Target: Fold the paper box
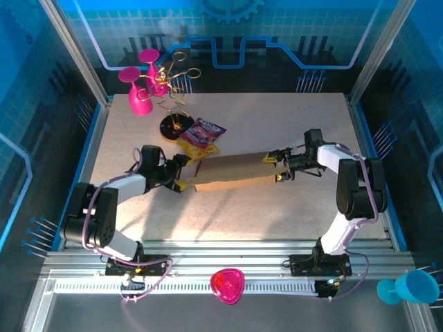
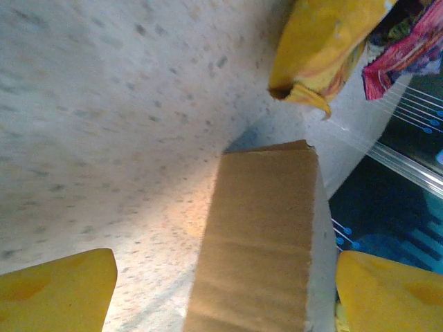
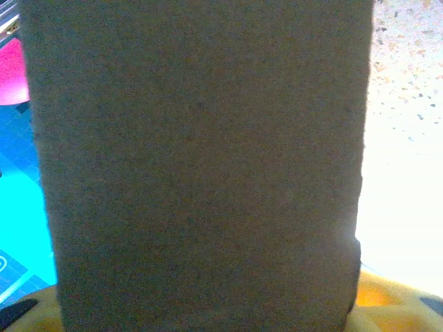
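Observation:
The paper box is lying slanted and off-centre in my open left gripper, so next my left gripper lines up squarely and holds the box's end (image 1: 198,181) across both sides.
The paper box (image 1: 235,173) is a long brown cardboard piece lying across the middle of the table between my two arms. My left gripper (image 1: 181,174) is at its left end. In the left wrist view the yellow fingers (image 2: 59,294) stand wide apart and open, with the cardboard (image 2: 259,235) running between them, close to the right finger and away from the left one. My right gripper (image 1: 275,169) is at the box's right end, with a yellow tip on each side of it. In the right wrist view the dark cardboard (image 3: 201,166) runs between the yellow fingers.
A purple and a yellow snack packet (image 1: 202,136) lie just behind the box's left end, and the yellow one (image 2: 322,48) is close ahead of my left gripper. Pink goblets (image 1: 140,97) and a gold wire stand (image 1: 174,86) are at the back left. A pink dish (image 1: 227,286) and a blue cup (image 1: 408,287) sit off the front edge.

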